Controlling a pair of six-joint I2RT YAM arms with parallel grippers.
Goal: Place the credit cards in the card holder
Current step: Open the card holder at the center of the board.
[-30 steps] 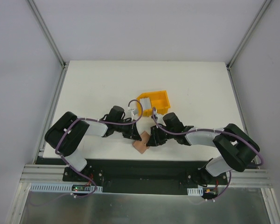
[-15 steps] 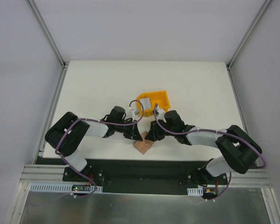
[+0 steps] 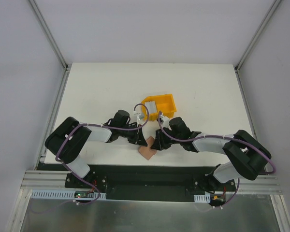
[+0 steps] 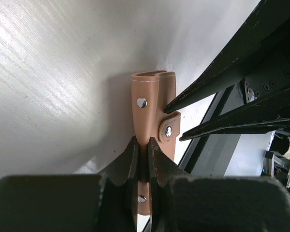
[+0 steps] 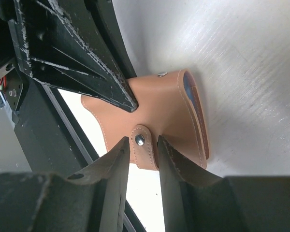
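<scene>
Next, I free the tab clasp with my right gripper first, as it lies snapped flat against the card holder, and then take its loose end (image 5: 141, 130).
The brown card holder (image 3: 146, 152) lies near the table's front edge between both grippers. My left gripper (image 4: 142, 146) is shut on one of its leather flaps, with a snap stud just beyond the fingertips. My right gripper (image 5: 143, 143) has its fingers open on both sides of the holder's tab clasp (image 5: 140, 145). A blue-grey strip (image 5: 189, 92) shows inside the holder's open edge and may be a card. Pale grey credit cards (image 3: 150, 106) lie in the yellow bin. In the left wrist view the card holder (image 4: 150, 96) stands on edge, with the right gripper's black fingers (image 4: 217, 82) beside it.
The yellow plastic bin (image 3: 165, 101) stands just behind the two grippers. The table's front edge and the black base rail (image 3: 145, 171) run right below the holder. White table (image 3: 111, 92) stretches to the back and left.
The right gripper moved a little up and left, then came back down. The card holder between the grippers changed shape slightly with it. The left gripper kept its grip.
</scene>
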